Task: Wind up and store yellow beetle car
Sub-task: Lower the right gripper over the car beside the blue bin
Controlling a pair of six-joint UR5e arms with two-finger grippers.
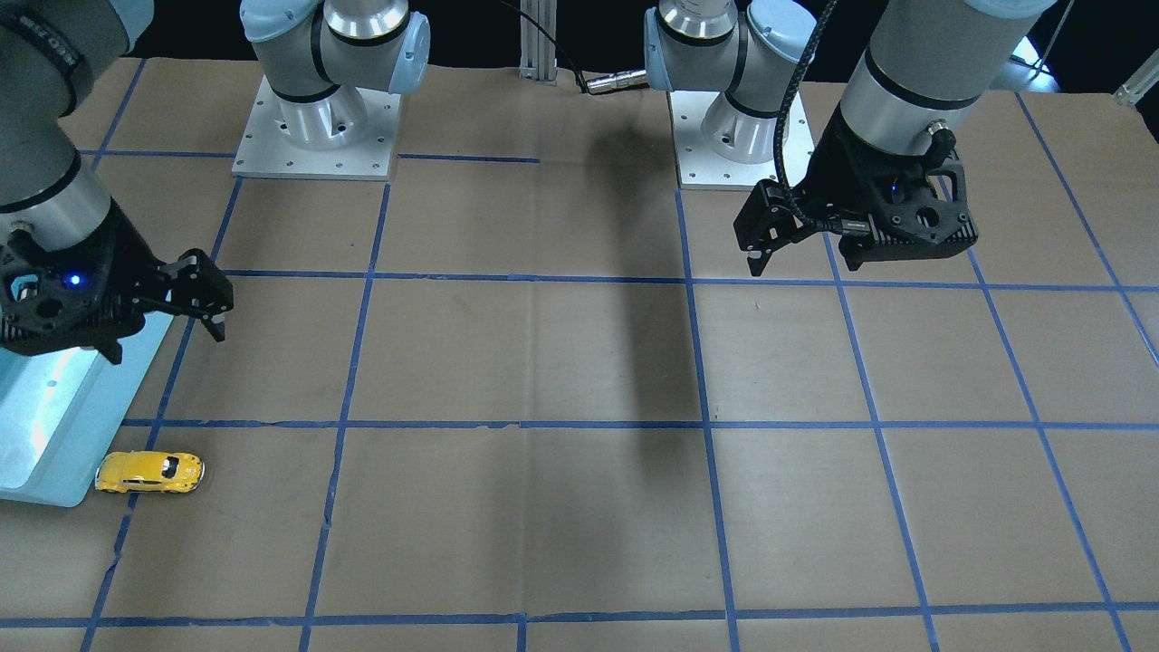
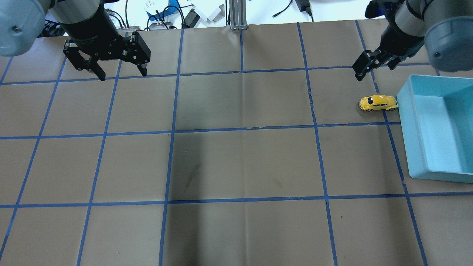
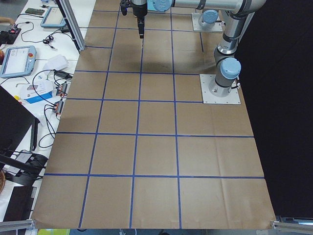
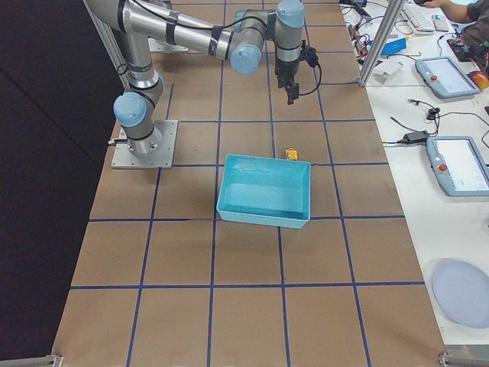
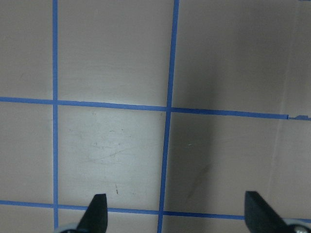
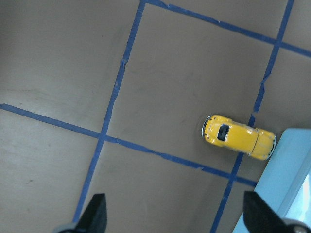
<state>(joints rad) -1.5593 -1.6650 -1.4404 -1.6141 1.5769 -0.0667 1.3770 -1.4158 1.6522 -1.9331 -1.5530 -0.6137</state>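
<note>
The fingers of my right gripper need to go against the car's long sides next and close on the middle of the yellow beetle car [image 1: 145,469] [image 6: 244,139].
The yellow beetle car [image 2: 378,103] stands on its wheels on the brown table, its one end touching the far left corner of the light blue bin [image 2: 436,129]. It also shows in the front view [image 1: 149,472] and in the right wrist view [image 6: 238,137]. My right gripper [image 2: 359,75] is open and empty. It hangs above the table a little short of the car, which lies ahead and right of its fingertips [image 6: 96,211]. My left gripper [image 2: 123,75] is open and empty at the far left, far from the car. The left wrist view shows only bare table between its fingertips [image 5: 98,208].
The bin [image 1: 54,426] is open-topped, holds nothing, and stands at the table's right side under my right arm. Blue tape lines grid the brown table [image 2: 240,166]. The two arm bases [image 1: 317,127] stand at the robot's edge.
</note>
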